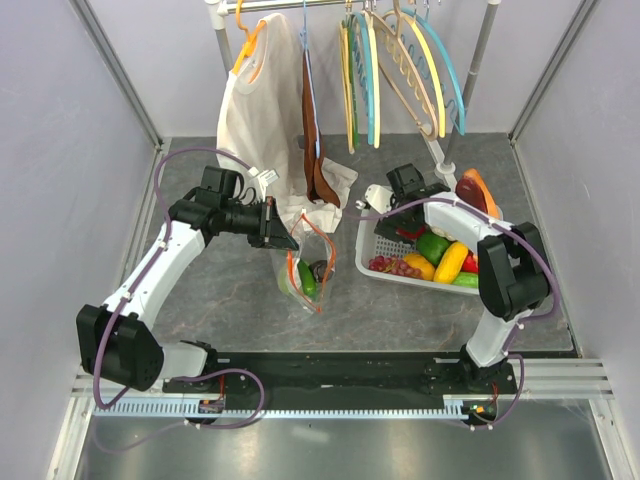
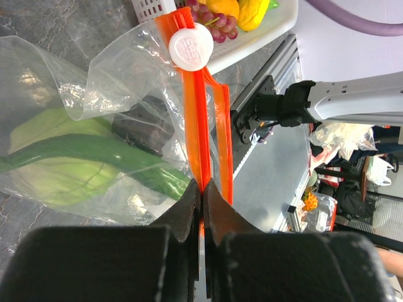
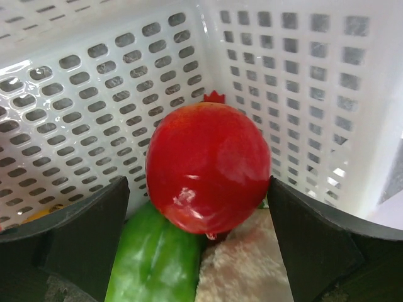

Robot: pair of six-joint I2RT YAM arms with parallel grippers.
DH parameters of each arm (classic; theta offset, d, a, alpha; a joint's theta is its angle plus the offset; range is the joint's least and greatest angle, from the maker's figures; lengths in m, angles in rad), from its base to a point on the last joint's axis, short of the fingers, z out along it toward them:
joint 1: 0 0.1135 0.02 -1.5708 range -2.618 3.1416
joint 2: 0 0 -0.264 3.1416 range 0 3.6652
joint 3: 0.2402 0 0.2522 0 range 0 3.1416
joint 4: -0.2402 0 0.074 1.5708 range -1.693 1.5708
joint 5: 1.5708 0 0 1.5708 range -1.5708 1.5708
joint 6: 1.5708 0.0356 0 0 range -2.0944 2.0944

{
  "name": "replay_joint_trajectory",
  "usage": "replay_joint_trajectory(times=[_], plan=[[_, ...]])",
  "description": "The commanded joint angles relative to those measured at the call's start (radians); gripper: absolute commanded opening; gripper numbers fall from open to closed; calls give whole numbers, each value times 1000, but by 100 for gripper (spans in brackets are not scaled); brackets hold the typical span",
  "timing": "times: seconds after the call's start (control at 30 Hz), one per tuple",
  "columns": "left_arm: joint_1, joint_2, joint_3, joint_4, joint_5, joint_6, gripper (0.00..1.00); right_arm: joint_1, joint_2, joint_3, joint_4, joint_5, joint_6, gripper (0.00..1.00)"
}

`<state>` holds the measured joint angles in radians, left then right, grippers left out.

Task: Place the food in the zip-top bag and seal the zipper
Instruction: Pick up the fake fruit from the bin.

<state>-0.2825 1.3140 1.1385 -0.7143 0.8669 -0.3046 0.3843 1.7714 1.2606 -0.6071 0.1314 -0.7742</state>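
After the red round fruit, my right gripper closes next on the grapes [image 1: 395, 266] beside the yellow fruit in the white slotted basket.
The clear zip-top bag [image 1: 303, 282] hangs over the table, mouth up, and my left gripper [image 1: 284, 232] is shut on its orange-red zipper [image 2: 194, 126]. The jaws pinch the strip just below a white round slider [image 2: 191, 46]. Inside the bag lie a dark green cucumber [image 2: 101, 156] and a pale green vegetable [image 2: 53, 185]. My right gripper [image 3: 196, 192] is down inside the white slotted basket [image 3: 75, 94], open, with one finger on each side of a red round fruit [image 3: 206, 157], neither visibly touching it. That fruit rests on a green pepper [image 3: 154, 264] and a beige fuzzy piece [image 3: 249, 267].
The basket [image 1: 368, 262] at right also holds grapes [image 1: 395, 267], a yellow fruit [image 1: 450, 262] and a green pepper [image 1: 433, 246]. A white garment [image 1: 262, 110] and several coloured hangers [image 1: 400, 70] hang from a rail at the back. Walls close both sides.
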Motion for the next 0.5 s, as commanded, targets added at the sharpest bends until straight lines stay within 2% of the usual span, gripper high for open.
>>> replay_joint_trajectory(times=[0.0, 0.1, 0.3, 0.47], plan=[[3, -2, 21, 10, 24, -4, 2, 5, 23, -21, 41, 23, -19, 97], [3, -1, 21, 7, 21, -2, 2, 7, 34, -24, 43, 22, -13, 96], [3, -1, 24, 0, 15, 4, 2, 16, -45, -29, -15, -38, 38, 82], [3, -9, 18, -5, 9, 5, 2, 19, -173, 32, -131, -188, 125, 71]])
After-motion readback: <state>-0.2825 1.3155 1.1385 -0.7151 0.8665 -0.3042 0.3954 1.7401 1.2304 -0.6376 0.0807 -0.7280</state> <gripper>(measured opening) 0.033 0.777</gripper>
